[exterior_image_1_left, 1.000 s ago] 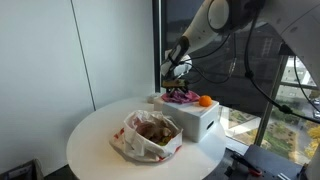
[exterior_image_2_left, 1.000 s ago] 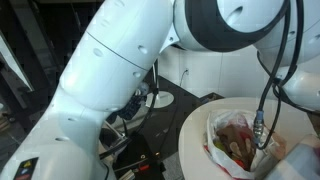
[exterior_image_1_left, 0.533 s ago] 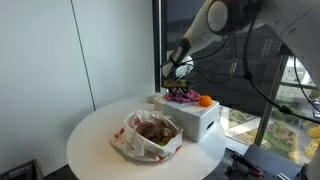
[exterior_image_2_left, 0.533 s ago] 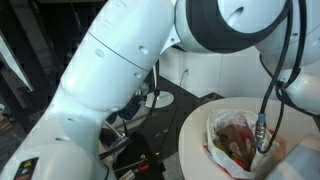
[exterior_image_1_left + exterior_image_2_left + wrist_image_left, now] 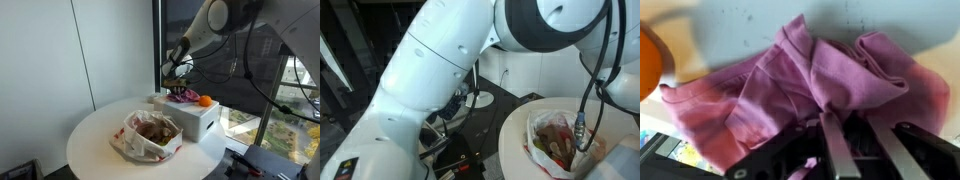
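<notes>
The robot's gripper will release the purple cloth, now lying on a white box, on the back part of the brownish things (image 5: 155, 122) in the open bag.
A crumpled purple cloth (image 5: 790, 80) fills the wrist view, lying on a pale surface. My gripper (image 5: 852, 120) comes in from the bottom edge, its two metal fingers (image 5: 836, 140) pinched together on a fold of the cloth. An orange (image 5: 650, 60) shows at the left edge. In an exterior view the gripper (image 5: 178, 86) is down on the purple cloth (image 5: 184, 97), which lies on top of a white box (image 5: 197, 120) beside the orange (image 5: 205, 100). The arm's white body blocks the gripper in the other exterior picture.
The white box stands at the back of a round white table (image 5: 95, 140), close to its far edge. An open bag (image 5: 152, 135) of soft toys and other things sits in front of the box, and the bag (image 5: 555, 140) also shows below a hanging cable (image 5: 582, 125). A window lies behind the box.
The fingers have closed from wide apart onto a fold of the purple cloth. The arm has stayed in the same place over the box.
</notes>
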### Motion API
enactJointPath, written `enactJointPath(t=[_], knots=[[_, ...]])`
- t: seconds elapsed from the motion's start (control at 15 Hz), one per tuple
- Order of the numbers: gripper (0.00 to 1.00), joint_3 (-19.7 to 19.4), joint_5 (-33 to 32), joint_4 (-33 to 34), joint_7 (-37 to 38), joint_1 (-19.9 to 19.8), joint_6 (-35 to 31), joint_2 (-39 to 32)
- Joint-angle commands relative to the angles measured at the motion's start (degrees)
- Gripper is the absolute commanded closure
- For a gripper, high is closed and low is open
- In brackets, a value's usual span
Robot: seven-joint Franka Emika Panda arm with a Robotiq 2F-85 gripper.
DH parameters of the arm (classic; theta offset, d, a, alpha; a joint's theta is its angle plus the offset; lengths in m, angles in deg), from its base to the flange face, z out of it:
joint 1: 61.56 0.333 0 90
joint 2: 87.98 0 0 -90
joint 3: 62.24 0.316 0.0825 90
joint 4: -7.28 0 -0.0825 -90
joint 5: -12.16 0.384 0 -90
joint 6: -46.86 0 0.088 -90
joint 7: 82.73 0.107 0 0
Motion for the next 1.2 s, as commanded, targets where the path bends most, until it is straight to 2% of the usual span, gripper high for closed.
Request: enactJointPath(t=[0.0,0.13,0.33,0.6,0.87,1.13], knots=[[0.9,2.65,4.16,-0.66,-5.2,-1.54,4.11,2.92],[0.91,3.97,5.78,-2.88,-10.33,-2.15,5.97,6.6],[0.93,6.42,9.6,-4.43,-19.73,-3.55,12.47,11.96],[0.93,8.03,12.03,-5.79,-29.69,-3.16,21.82,18.22],[0.93,9.86,8.95,-5.63,-33.43,0.15,30.0,19.19],[0.92,11.6,4.17,-6.93,-30.84,5.56,27.5,17.89]])
